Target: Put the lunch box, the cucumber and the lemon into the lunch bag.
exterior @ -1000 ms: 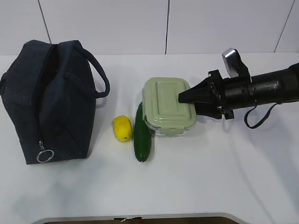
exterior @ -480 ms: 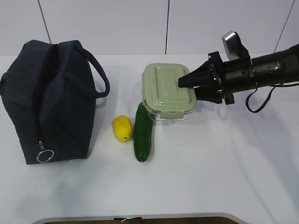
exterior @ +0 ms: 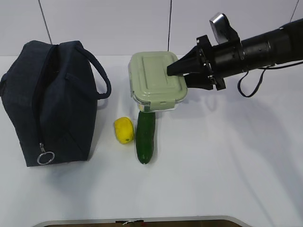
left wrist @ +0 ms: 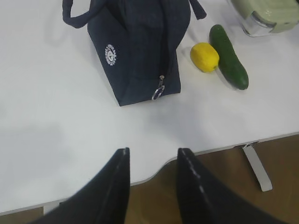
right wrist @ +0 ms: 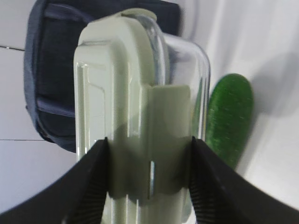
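Observation:
The robot's left gripper will close on the upper zipper edge [exterior: 38, 73] of the navy lunch bag, on the side away from the lunch box, to open the bag.
My right gripper [exterior: 176, 71] is shut on the right end of the lunch box [exterior: 154, 78], which has a pale green lid and hangs above the table. The right wrist view shows both fingers pressed on the lunch box [right wrist: 126, 93] at its clip. The dark green cucumber [exterior: 145, 137] lies below it on the table, with the yellow lemon [exterior: 124, 130] to its left. The navy lunch bag [exterior: 47, 104] stands at the left, its ring pull [exterior: 46, 157] at the near end. My left gripper [left wrist: 152, 151] is open and holds nothing, over the table's front edge, well short of the lunch bag [left wrist: 140, 51].
The white table's front edge [exterior: 132, 220] runs along the bottom, and a white panelled wall [exterior: 118, 23] stands behind. The bag's loop handle [exterior: 102, 78] sticks out toward the lunch box. A metal bracket [left wrist: 256, 165] shows below the table edge.
My right gripper has lifted the lunch box off the table and carried it up and to the left, toward the bag. The cucumber, lemon and bag have not moved.

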`<state>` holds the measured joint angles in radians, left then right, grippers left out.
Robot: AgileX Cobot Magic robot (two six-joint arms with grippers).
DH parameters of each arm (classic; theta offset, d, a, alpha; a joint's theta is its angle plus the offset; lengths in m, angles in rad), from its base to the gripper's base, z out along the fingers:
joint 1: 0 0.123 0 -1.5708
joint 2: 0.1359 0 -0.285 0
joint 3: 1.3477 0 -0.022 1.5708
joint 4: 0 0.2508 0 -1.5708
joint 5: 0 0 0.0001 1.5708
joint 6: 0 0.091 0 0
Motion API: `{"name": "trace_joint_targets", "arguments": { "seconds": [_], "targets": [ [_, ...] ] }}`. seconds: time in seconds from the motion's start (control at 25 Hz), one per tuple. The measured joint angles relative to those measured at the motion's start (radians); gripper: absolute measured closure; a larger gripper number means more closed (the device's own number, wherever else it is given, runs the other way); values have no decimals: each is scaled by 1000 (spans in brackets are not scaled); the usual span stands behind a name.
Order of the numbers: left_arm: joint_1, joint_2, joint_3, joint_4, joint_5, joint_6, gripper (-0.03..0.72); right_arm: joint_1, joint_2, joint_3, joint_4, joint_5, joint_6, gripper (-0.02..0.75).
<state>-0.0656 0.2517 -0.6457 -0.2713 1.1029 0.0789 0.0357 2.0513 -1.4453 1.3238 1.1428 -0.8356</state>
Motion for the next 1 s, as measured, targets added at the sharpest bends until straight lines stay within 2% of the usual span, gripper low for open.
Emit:
{"name": "trace_joint_targets", "arguments": {
  "seconds": [0.28, 0.48, 0.68, 1.0],
  "targets": [
    [0, 258, -115, -61, -11, -25, 449, 44, 0, -123, -54, 21, 102, 350],
    [0, 453, -171, -64, -66, -31, 448, 67, 0, -196, -105, 27, 156, 350],
    [0, 683, -267, -64, -107, -31, 444, 111, 0, -245, -105, 33, 190, 350],
    [0, 1039, -502, -68, -111, -7, 349, 157, 0, -285, -109, 48, 218, 350]
  ]
}}
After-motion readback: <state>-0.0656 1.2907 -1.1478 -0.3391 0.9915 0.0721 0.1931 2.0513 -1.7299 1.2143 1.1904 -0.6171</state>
